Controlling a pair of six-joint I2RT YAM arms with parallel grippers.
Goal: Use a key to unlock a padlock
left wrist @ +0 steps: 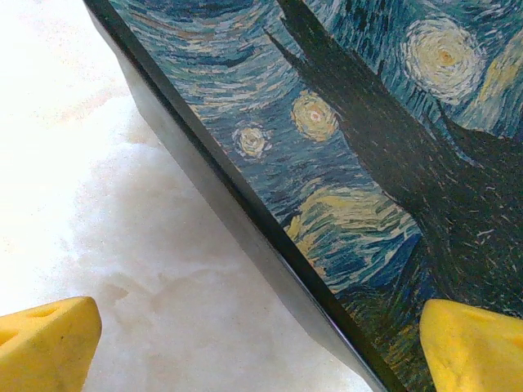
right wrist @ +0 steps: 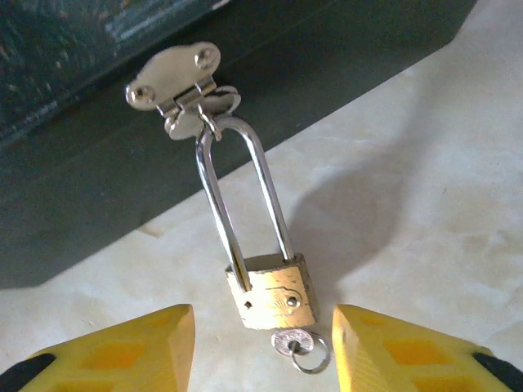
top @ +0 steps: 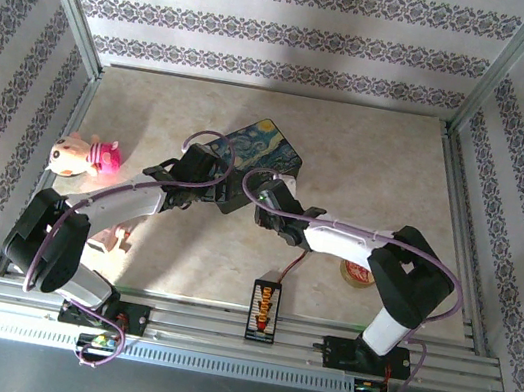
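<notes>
The free leg of the shackle is out of the padlock's brass body, so the robot's right gripper should move up from the key and grip the brass body (right wrist: 275, 299).
The brass padlock (right wrist: 271, 291) hangs by its long silver shackle (right wrist: 270, 192) from the silver clasp (right wrist: 174, 80) on the dark-blue painted box (right wrist: 90, 171), its body resting on the table. The key (right wrist: 292, 342) sticks out of the padlock's underside, a small ring through its head. My right gripper (right wrist: 263, 353) is open, with a yellow finger on each side of the padlock and key, touching neither. My left gripper (left wrist: 261, 347) is wide open, straddling the edge of the box's lid (left wrist: 368, 147). From above, both the left gripper (top: 210, 173) and the right gripper (top: 264, 198) are at the box (top: 267, 154).
A pink plush toy (top: 86, 155) lies at the left wall. An orange connector board (top: 263, 310) with a red-black wire sits near the front rail. A small round disc (top: 360, 272) lies beside the right arm. Patterned walls enclose the table.
</notes>
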